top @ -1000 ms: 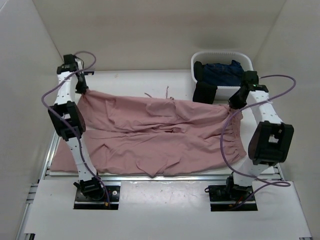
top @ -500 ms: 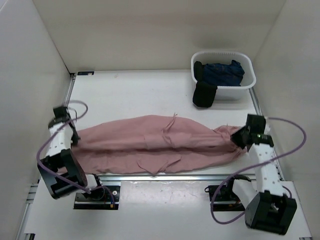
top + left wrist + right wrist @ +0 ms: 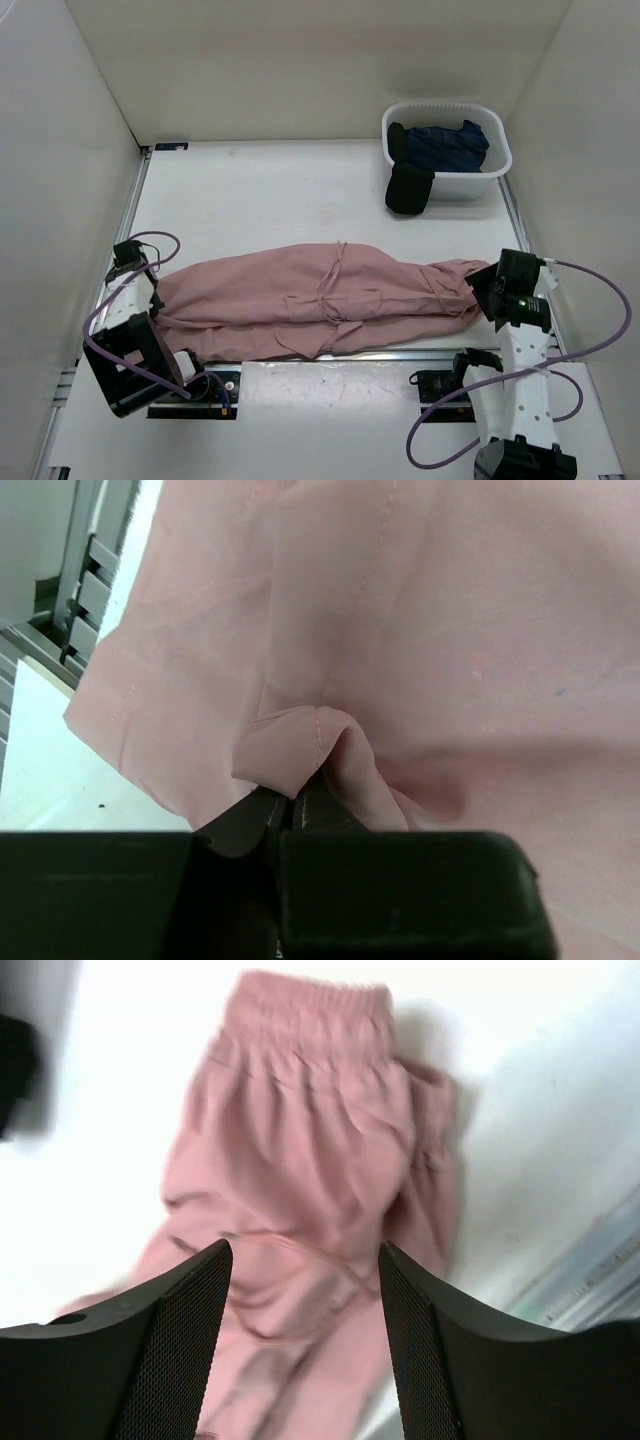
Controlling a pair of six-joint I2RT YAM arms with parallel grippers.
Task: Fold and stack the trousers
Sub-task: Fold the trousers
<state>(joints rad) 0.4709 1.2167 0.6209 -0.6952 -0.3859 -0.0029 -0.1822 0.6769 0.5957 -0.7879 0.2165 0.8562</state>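
Note:
The trousers' waist is bunched narrow with its lower layer poking out crooked, so my right gripper will grab the waist's near edge (image 3: 468,322) and pull it flat.
The dusty-pink trousers (image 3: 320,300) lie folded lengthwise in a long band across the near part of the table. Their gathered waist points right and the leg ends point left. My left gripper (image 3: 153,290) is low at the left end. In the left wrist view it (image 3: 292,802) is shut on a pinched fold of the trousers (image 3: 450,660) near the hem. My right gripper (image 3: 487,290) hovers by the waist end. The right wrist view shows it (image 3: 305,1250) open, with the trousers (image 3: 300,1140) below and apart from its fingers (image 3: 190,1310).
A white basket (image 3: 468,186) stands at the back right holding dark navy garments (image 3: 447,145). A black garment (image 3: 409,190) hangs over its front wall. Metal rails (image 3: 400,355) run along the table's near edge, close to the trousers. White walls enclose the table.
Both arms drew back from the far side to the near edge, carrying the trousers' far edge over onto the near half. The right gripper opened and let go of the waist.

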